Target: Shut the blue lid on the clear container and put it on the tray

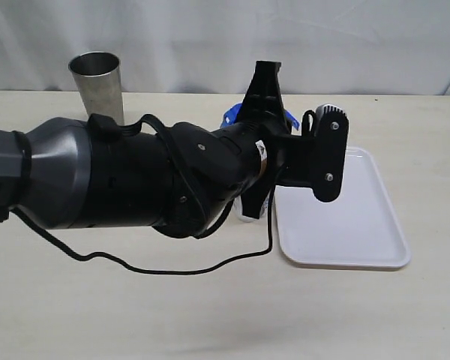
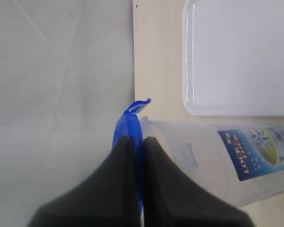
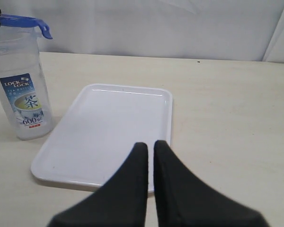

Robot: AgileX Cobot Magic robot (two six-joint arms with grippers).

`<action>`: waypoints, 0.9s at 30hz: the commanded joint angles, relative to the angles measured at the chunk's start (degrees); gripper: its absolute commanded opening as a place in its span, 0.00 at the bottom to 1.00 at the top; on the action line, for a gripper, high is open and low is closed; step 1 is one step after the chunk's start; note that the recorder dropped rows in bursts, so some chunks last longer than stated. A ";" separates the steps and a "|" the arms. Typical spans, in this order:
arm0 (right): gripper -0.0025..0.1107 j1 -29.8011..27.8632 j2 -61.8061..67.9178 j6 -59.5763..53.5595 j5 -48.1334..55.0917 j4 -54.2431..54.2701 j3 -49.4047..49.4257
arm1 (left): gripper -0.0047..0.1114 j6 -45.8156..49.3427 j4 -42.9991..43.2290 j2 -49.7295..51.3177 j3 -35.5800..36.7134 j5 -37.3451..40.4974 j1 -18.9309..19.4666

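Note:
My left gripper is going to release the blue lid flat across the top rim of the clear container (image 1: pixel 254 126) (image 2: pixel 141 158), next to the tray.
The clear container (image 3: pixel 21 94) stands upright on the table just beside the tray (image 3: pixel 109 127), with its printed label (image 2: pixel 255 153) showing. The blue lid (image 3: pixel 19 21) lies across its top, one flap sticking out past the rim. My left gripper (image 2: pixel 135 142) is shut on the lid's edge (image 2: pixel 130 118). In the exterior view the left arm hides most of the container (image 1: pixel 255 208); only bits of the lid (image 1: pixel 229 116) show. My right gripper (image 3: pixel 150 146) hovers short of the tray's near rim, shut with nothing in it.
A grey steel cup (image 1: pixel 97 82) stands at the back left of the table. The white tray (image 1: pixel 345 225) lies to the right of the container with nothing on it. A black cable (image 1: pixel 172 268) trails from the left arm over the table.

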 commanded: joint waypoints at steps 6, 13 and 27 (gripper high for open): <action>0.06 -0.19 -0.30 0.18 -0.04 -0.58 0.06 | 0.04 1.60 -7.16 -0.61 0.68 -1.64 -0.10; 0.06 -0.19 -0.30 0.18 -0.04 -0.58 0.06 | 0.04 2.49 -9.14 -1.00 0.68 -1.58 -0.47; 0.06 -0.19 -0.30 0.18 -0.04 -0.58 0.06 | 0.04 2.71 -11.24 -1.28 0.68 0.99 -1.35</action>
